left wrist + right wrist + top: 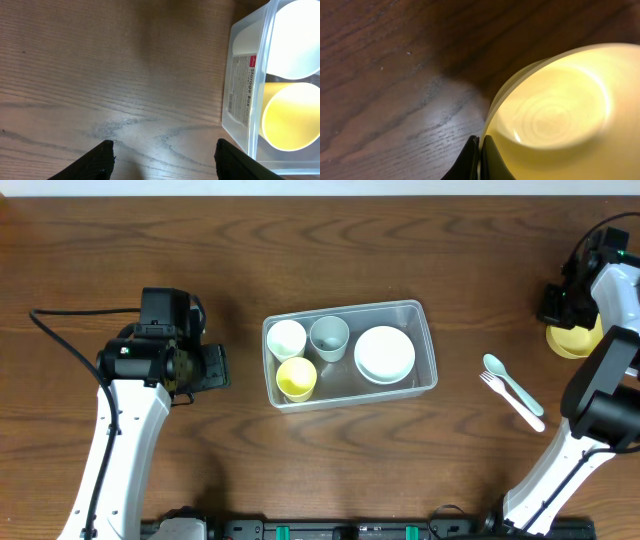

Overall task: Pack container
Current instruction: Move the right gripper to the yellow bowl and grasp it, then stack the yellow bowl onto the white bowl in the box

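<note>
I will release the yellow bowl, now held at the far end, from my right gripper in the white bowl [384, 355] inside the clear plastic container.
The clear plastic container [425, 340] sits mid-table holding a white cup [286, 338], a grey cup [329, 336], a yellow cup [296, 378] and a white bowl [385, 353]. Its left end shows in the left wrist view [240, 90]. My left gripper [162, 160] is open and empty over bare wood just left of the container. My right gripper [480, 157] is at the far right, shut on the rim of a yellow bowl [555, 115], which also shows in the overhead view [570, 340].
A light blue spoon [512, 383] and a pale pink fork [512, 402] lie on the table right of the container, below the yellow bowl. The table's far edge runs along the top of the overhead view.
</note>
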Controlling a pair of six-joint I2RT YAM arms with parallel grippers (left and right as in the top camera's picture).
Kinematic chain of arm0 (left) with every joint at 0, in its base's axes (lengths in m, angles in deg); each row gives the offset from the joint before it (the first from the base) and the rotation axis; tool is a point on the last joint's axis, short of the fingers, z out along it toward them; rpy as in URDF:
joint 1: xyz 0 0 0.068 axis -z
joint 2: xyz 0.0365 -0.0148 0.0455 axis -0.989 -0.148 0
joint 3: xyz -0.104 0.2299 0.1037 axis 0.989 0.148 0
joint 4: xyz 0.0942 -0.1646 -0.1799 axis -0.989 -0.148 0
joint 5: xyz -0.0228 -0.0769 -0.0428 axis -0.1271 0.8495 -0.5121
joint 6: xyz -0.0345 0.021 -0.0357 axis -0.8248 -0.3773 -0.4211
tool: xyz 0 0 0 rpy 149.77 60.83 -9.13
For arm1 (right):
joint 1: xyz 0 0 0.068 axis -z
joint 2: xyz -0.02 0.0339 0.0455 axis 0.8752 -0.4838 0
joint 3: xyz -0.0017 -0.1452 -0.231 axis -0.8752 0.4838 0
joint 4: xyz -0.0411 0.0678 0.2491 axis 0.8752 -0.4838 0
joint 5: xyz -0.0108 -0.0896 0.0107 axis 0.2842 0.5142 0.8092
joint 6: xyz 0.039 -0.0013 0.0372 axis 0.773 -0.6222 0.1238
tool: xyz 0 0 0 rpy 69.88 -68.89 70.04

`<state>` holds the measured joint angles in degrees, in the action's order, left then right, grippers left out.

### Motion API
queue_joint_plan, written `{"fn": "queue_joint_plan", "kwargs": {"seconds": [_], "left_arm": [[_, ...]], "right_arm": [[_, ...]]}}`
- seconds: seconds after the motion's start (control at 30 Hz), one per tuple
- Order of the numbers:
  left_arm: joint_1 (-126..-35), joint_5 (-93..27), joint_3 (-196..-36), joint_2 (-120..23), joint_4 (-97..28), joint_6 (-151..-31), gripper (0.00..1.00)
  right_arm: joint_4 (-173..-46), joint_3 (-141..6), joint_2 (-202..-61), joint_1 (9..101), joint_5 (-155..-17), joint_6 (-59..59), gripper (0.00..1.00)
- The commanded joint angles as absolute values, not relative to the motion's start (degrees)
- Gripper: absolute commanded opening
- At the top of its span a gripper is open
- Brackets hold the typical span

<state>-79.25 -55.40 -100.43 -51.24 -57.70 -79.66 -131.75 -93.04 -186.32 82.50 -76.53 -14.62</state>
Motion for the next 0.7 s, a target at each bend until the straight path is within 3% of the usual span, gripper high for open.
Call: {"fn": "queue_joint_plan", "kwargs": {"seconds": [0.0, 0.27, 0.43, 0.67], "left_arm": [[-79.55, -55.25, -100.21, -50.97, -57.79, -79.53, 0.65], [-79.55, -55.25, -100.21, -50.97, -57.79, -79.53, 0.65], [-79.55, -55.25, -100.21, -50.97, -57.81, -79.53, 0.65], [-79.55, -55.25, -100.21, -50.97, -57.83, -79.53, 0.65]], "right_arm": [[-132.19, -93.15, -181.25, 81.69, -81.54, -13.82, 0.01], [-134.75, -93.17, -162.52, 72.01, -85.8, -17.93, 0.0], [-139.53, -93.17, -154.74, 58.3, -85.34, -20.7, 0.01], [-143.2, -91.88, -154.76, 40.25, -83.85, -20.18, 0.01]]}}
